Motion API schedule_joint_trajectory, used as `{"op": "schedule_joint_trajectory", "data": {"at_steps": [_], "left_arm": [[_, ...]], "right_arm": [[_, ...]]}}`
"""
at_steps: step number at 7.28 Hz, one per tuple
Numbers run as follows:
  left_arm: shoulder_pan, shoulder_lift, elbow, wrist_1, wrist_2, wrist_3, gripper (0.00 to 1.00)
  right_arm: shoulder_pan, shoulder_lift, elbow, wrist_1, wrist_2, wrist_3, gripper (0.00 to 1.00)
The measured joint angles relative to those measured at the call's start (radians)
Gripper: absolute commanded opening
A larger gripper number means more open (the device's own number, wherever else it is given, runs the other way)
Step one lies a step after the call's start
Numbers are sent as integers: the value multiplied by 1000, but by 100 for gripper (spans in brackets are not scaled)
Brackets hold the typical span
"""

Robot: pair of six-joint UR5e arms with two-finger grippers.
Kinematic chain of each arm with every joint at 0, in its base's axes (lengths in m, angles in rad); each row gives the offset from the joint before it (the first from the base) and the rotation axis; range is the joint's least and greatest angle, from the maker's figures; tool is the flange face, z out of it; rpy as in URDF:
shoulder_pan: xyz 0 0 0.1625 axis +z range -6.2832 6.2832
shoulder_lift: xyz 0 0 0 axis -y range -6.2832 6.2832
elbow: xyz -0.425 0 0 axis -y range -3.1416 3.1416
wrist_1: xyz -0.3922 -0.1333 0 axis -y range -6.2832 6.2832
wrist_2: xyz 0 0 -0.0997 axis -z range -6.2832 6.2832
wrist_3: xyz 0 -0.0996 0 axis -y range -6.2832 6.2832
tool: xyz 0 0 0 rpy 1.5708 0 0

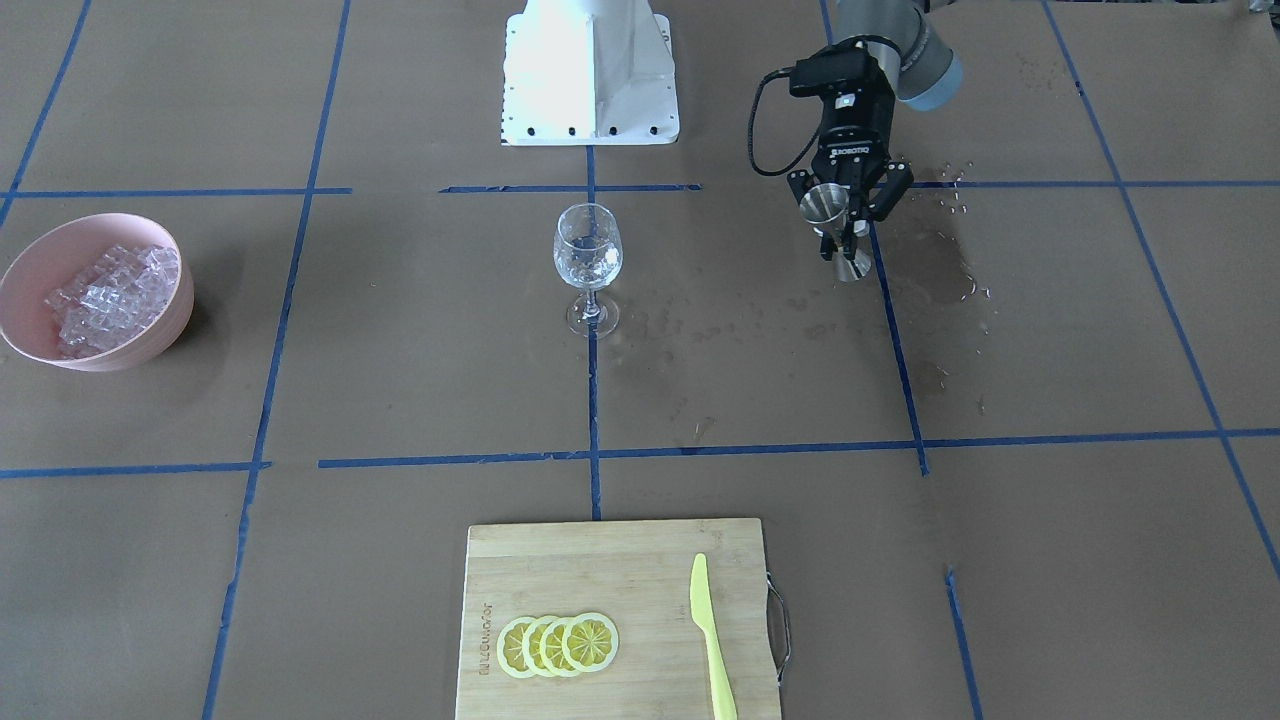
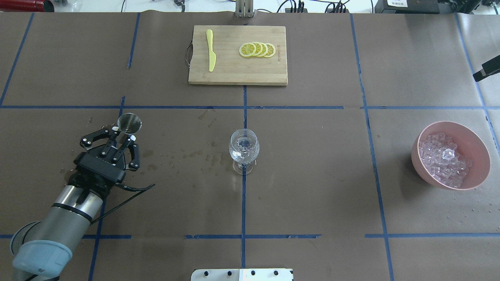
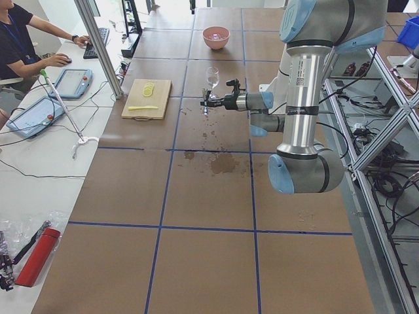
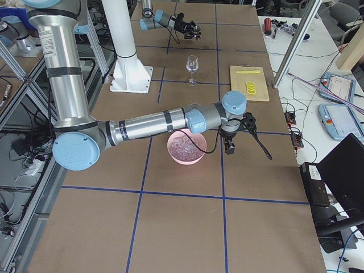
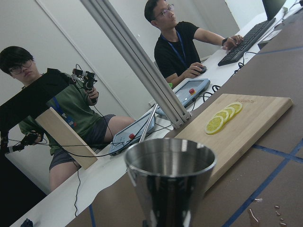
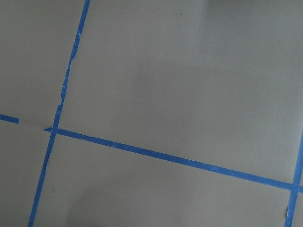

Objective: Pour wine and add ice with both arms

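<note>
Next, my left gripper puts the steel jigger down on the wet stain (image 1: pixel 950 295), beside the blue tape line.
My left gripper (image 1: pixel 845 232) is shut on the waist of a steel jigger (image 1: pixel 826 203), held tilted above the table on the robot's left. The overhead view shows the gripper (image 2: pixel 125 134) and jigger (image 2: pixel 129 122). The jigger's cup shows at the lower middle of the left wrist view (image 5: pixel 170 184); any wine inside is hidden. The wine glass (image 2: pixel 244 146) stands at the table's middle, well apart from the jigger. The ice (image 2: pixel 445 158) is heaped in a pink bowl (image 2: pixel 480 152). My right gripper (image 4: pixel 230 147) hangs beside the bowl with a black tool (image 4: pixel 259 142) at it; I cannot tell whether it is open or shut.
A wooden cutting board (image 2: pixel 234 74) at the far side carries lemon slices (image 2: pixel 258 50) and a yellow knife (image 2: pixel 211 50). Wet stains (image 1: pixel 930 265) mark the paper under the left arm. The white pedestal (image 1: pixel 590 70) stands at the robot's side. Operators sit beyond the far edge.
</note>
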Motion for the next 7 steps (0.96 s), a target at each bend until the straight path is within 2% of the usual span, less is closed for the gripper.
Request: {"op": "schedule_joint_trajectory", "data": {"at_steps": [2,3,5,7], "left_arm": [[0,142,40,-174,-3,-35,0],[0,200,70,-239,-7,-120,0],[2,231,184,-336,-9,-385,0],[7,221,258,-365,-31,-635,0]], "right_arm": [[0,0,4,0,0,2,100],[0,0,5,0,0,2,100],[0,1,7,0,0,3,100],[0,2,13,0,0,8,100]]}}
